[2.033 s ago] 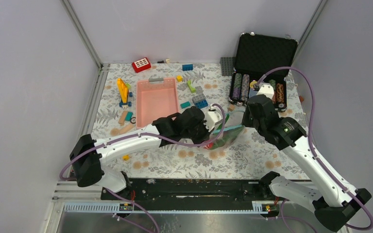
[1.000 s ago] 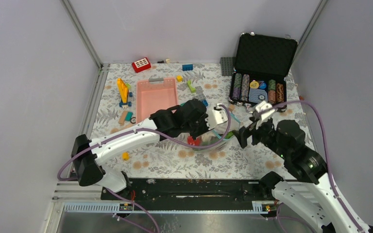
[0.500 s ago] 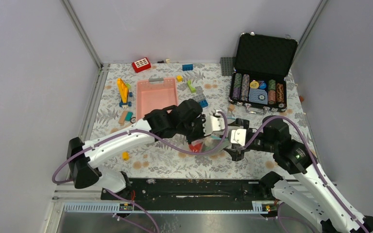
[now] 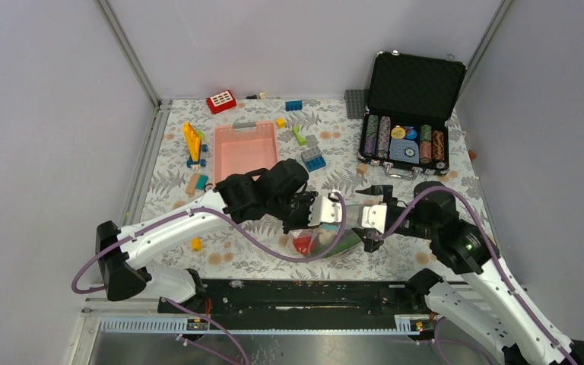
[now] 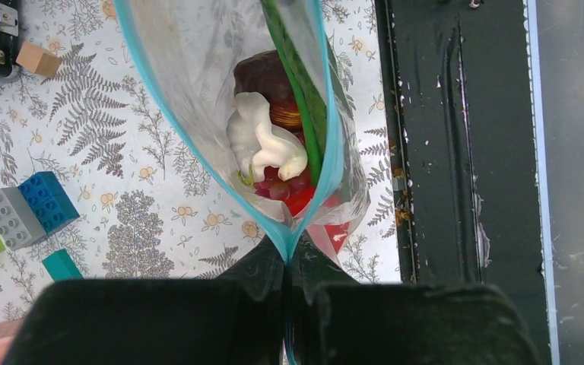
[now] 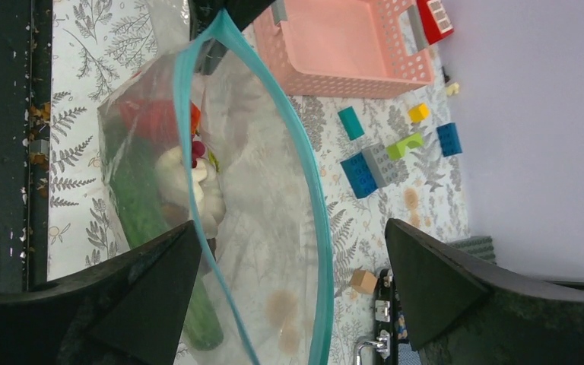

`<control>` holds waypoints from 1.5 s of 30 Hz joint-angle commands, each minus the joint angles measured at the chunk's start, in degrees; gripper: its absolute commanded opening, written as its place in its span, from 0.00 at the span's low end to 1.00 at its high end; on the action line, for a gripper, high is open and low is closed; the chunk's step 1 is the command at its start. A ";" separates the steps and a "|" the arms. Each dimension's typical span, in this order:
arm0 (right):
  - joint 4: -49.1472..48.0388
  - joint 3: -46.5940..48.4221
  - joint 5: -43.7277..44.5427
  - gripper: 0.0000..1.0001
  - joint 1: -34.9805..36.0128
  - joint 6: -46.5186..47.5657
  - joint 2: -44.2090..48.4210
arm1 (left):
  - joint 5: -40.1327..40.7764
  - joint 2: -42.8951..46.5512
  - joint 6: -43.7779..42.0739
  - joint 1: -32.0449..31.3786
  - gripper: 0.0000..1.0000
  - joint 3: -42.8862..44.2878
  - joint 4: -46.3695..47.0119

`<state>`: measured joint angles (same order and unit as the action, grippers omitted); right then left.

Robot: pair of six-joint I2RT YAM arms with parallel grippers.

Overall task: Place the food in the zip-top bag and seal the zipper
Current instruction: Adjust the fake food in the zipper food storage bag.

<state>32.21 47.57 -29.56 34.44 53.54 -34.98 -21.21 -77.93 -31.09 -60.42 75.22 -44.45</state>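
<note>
The wrist of my left gripper hangs over the bag's opening. My left gripper will back away and take the pinched corner (image 5: 288, 237) from the end of the bag.
My left gripper (image 4: 321, 211) is shut on one end of the zipper (image 5: 154, 99), the light-blue strip of the clear zip-top bag (image 4: 333, 242), and its fingers meet at the pinched corner (image 5: 287, 262). The bag's mouth gapes open. Inside lies the food: a white piece (image 5: 262, 144), a maroon round fruit (image 5: 262, 72), a long green pod (image 5: 296, 99) and a red piece (image 5: 302, 201). My right gripper (image 4: 366, 217) is open at the bag's other end. In the right wrist view its jaws (image 6: 290, 228) stand wide on either side of the mouth, not touching the zipper (image 6: 323, 268).
A pink slotted basket (image 4: 245, 148) stands behind the left arm. Loose building blocks (image 4: 313, 160) lie around it. An open black case of poker chips (image 4: 407, 141) sits at the back right. The table's dark near edge (image 5: 456, 152) runs close beside the bag.
My left gripper has drawn the bag left and toward the near edge. The right arm moved level toward the near edge, opened its gripper and is now starting to close it.
</note>
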 commanded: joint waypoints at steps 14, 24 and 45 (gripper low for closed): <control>6.60 6.23 0.27 0.24 -0.25 -3.10 -9.01 | 2.12 2.72 -4.00 -0.04 0.01 2.34 -0.31; 5.68 5.51 2.63 0.00 -0.29 -5.09 -7.57 | 11.07 8.60 5.87 -0.05 0.98 -2.59 10.03; -0.21 2.66 6.84 0.02 -0.30 -16.57 -8.55 | 13.07 43.55 34.92 6.73 0.99 -52.32 64.21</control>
<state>35.16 50.78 -23.70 34.44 39.92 -44.14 -0.45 -34.37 1.93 -54.98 25.21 7.01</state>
